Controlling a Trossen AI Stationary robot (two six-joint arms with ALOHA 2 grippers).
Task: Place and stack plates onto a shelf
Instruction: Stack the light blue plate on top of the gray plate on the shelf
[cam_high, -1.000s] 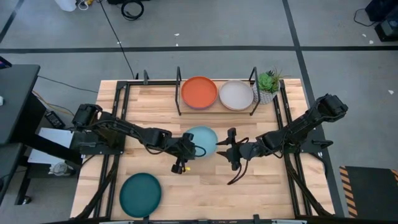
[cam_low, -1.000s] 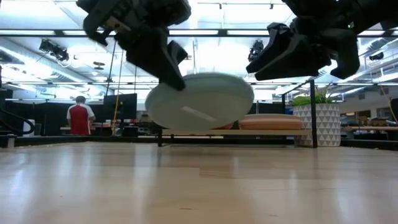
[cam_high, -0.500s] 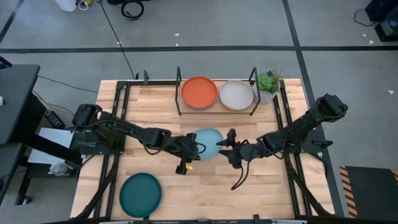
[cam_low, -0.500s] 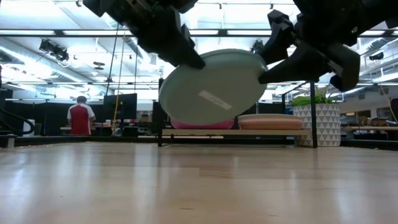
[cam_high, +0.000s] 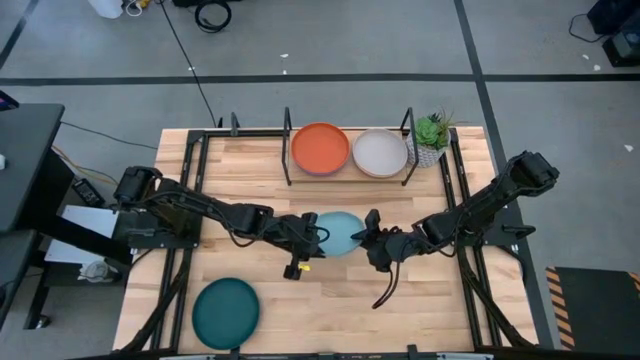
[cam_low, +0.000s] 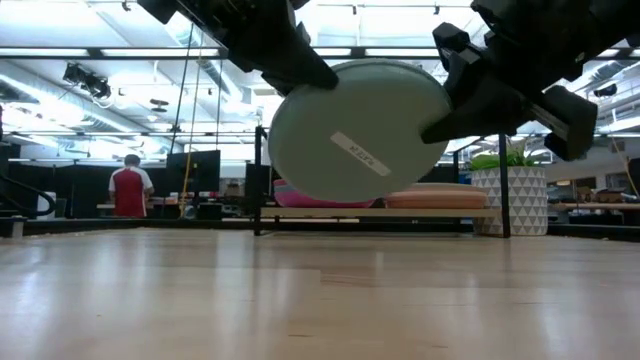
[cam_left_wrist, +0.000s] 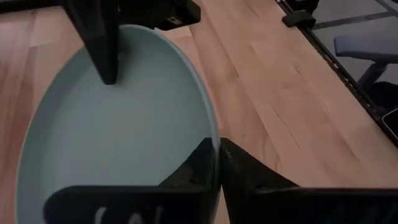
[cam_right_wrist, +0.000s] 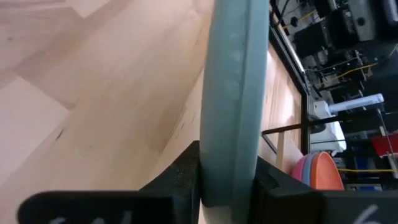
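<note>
The robot's right gripper should release the light teal plate on top of the grey-white plate (cam_high: 380, 151) on the shelf.
A light teal plate (cam_high: 340, 233) hangs above the middle of the table, steeply tilted, its underside (cam_low: 358, 130) with a sticker facing the near edge. My left gripper (cam_high: 312, 238) is shut on its left rim and my right gripper (cam_high: 368, 232) on its right rim. The shelf (cam_high: 348, 175) stands at the far edge with an orange plate (cam_high: 320, 148) on top of its left stack and a grey-white plate (cam_high: 380, 152) on top of its right stack. A dark teal plate (cam_high: 226, 312) lies flat on the table at the near left. My left gripper pinches the plate's left rim (cam_left_wrist: 211, 144) between its two fingers, one on the upper face and one on the underside. It comes slanting down from the table's left. The plate is clear of the table. My right gripper pinches the opposite, right rim (cam_right_wrist: 227, 163) between its two fingers, one on each face. It comes slanting down from the table's right. The plate stands tilted between the two grippers, lifted clear.
A potted plant (cam_high: 431, 138) stands just right of the shelf's black post (cam_high: 408, 150). Black rails (cam_high: 195, 190) run along both sides of the table. A person (cam_low: 127, 188) stands far off in the room behind.
My right gripper has rolled and shut on the plate's right rim, which it stood open beside before. The plate, held by my left gripper, has tipped from nearly level to steeply tilted, rising a little and shifting slightly toward the right.
</note>
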